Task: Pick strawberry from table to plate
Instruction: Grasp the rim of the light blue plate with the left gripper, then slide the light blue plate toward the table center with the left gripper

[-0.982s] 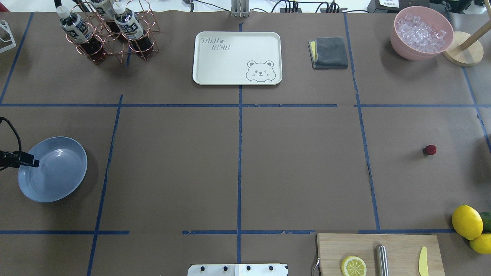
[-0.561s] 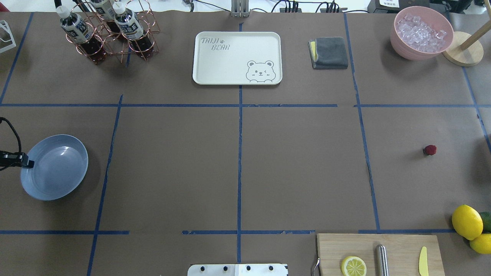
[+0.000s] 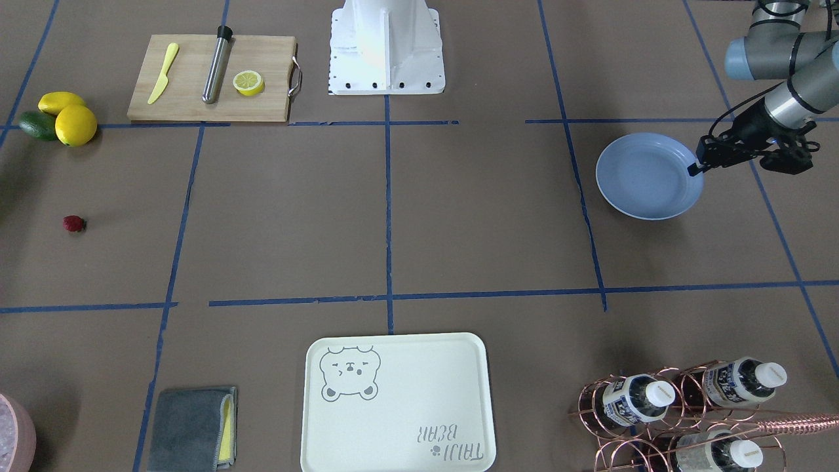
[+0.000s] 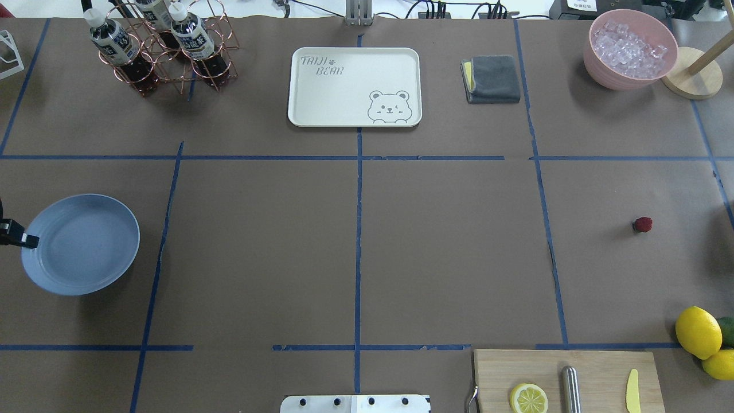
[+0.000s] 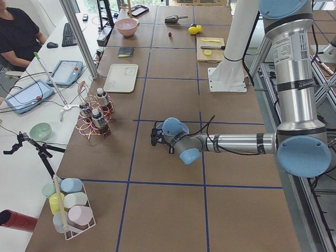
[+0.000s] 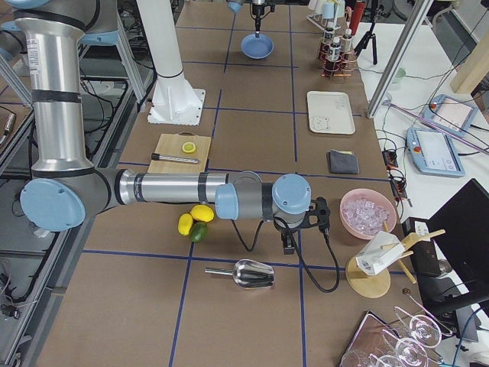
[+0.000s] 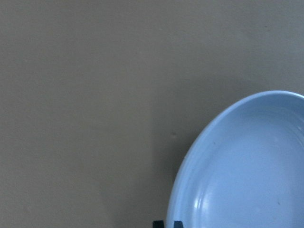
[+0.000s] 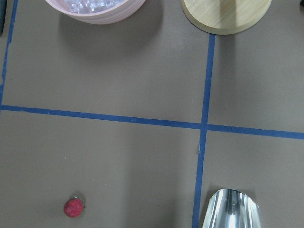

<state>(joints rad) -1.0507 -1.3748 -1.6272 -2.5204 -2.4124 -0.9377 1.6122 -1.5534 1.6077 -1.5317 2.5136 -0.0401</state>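
Observation:
Next, I release the light-blue plate from my left gripper on the blue tape line (image 3: 387,197) between the white stand and bear tray.
The strawberry (image 4: 643,225) is a small dark-red berry lying alone on the brown table (image 4: 447,246) at the right; it also appears as the strawberry (image 3: 74,223) and, low in the right wrist view, the strawberry (image 8: 74,208). The light-blue plate (image 4: 86,246) hovers at the far left, casting a shadow. My left gripper (image 4: 33,241) is shut on its left rim, seen again as the left gripper (image 3: 693,169) on the plate (image 3: 645,177). The right gripper (image 6: 290,241) hangs beside the ice bowl; I cannot tell its state.
A cutting board (image 4: 565,378) with a lemon slice, steel rod and yellow knife sits front right, with lemons (image 4: 698,331) beside it. At the back are the bear tray (image 4: 354,86), a grey cloth (image 4: 492,78), a pink ice bowl (image 4: 629,49) and a bottle rack (image 4: 166,49). A metal scoop (image 8: 232,209) lies near the strawberry.
The left gripper has drawn back to the left with the plate's rim in it, and the plate has been lifted. The strawberry has not moved.

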